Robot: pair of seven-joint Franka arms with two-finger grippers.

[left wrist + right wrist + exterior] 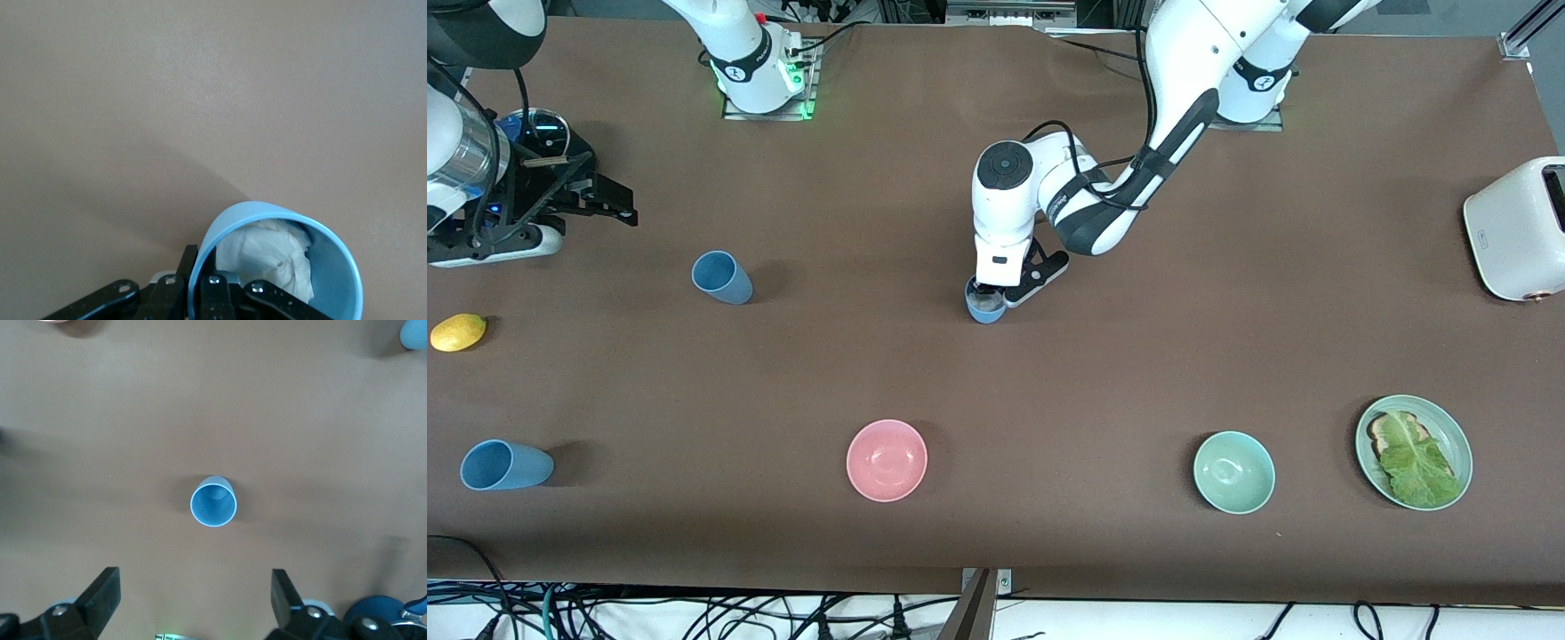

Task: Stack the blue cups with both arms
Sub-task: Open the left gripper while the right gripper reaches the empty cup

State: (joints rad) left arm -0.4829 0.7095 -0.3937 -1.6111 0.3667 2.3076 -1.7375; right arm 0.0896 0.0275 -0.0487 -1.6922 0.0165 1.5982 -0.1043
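The empty blue cup farther from the front camera is next for my right gripper, which should grab it by the cup's rim [695, 277] [235, 511], toward the yellow fruit.
Three blue cups show. My left gripper [991, 296] is shut on the rim of one blue cup [985, 309] at the table's middle, one finger inside and one outside. In the left wrist view this cup [337, 257] holds crumpled white paper, with the gripper [202, 268] pinching its wall. A second blue cup [722, 277] stands toward the right arm's end. My right gripper [609, 200] hangs open and empty, high above the table. Its wrist view shows the gripper [193, 583] above that cup [213, 501]. A third blue cup [505, 465] sits nearer the front camera and also shows in the right wrist view [413, 333].
A yellow fruit [458, 332] lies at the right arm's end. A pink bowl [887, 460], a mint-green bowl [1233, 472] and a green plate [1464, 449] with toast and lettuce line the edge nearest the front camera. A white toaster [1516, 227] stands at the left arm's end.
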